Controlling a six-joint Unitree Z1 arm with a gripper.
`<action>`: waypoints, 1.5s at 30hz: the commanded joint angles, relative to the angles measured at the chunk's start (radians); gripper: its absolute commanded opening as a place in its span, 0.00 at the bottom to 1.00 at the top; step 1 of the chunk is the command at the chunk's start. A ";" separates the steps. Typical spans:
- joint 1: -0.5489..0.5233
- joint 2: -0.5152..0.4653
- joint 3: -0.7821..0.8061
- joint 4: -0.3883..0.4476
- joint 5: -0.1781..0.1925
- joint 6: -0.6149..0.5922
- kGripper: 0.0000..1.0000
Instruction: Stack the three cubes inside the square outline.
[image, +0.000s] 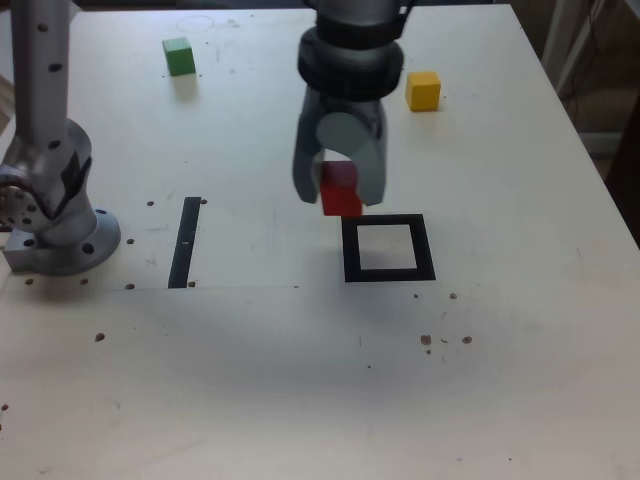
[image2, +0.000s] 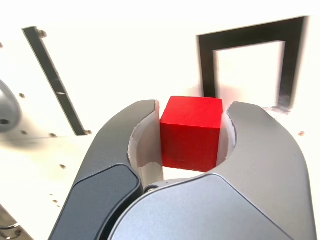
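Note:
The red cube will go down from my gripper onto the bare white patch in the middle of the black square outline (image: 390, 246) (image2: 253, 80).
My gripper (image: 338, 195) is shut on the red cube (image: 340, 190), which hangs just above the table, a little behind and to the exterior view's left of the square outline (image: 388, 248). The wrist view shows the red cube (image2: 191, 132) clamped between both grey fingers (image2: 122, 145), with the square outline (image2: 250, 62) empty beyond it. A green cube (image: 179, 56) sits at the far left of the table in the exterior view. At the far right, beside the arm, rests a yellow cube (image: 423, 90).
A thin black strip (image: 185, 242) lies on the table to the exterior view's left of the outline. The arm's round grey base (image: 55, 225) stands at the table's left edge. Small dark specks dot the white tabletop.

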 joint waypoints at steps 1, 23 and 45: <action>-0.009 0.044 -0.044 0.016 0.002 -0.010 0.30; 0.019 0.215 -0.143 0.010 0.012 -0.015 0.31; 0.051 0.249 -0.148 -0.002 -0.006 0.018 0.54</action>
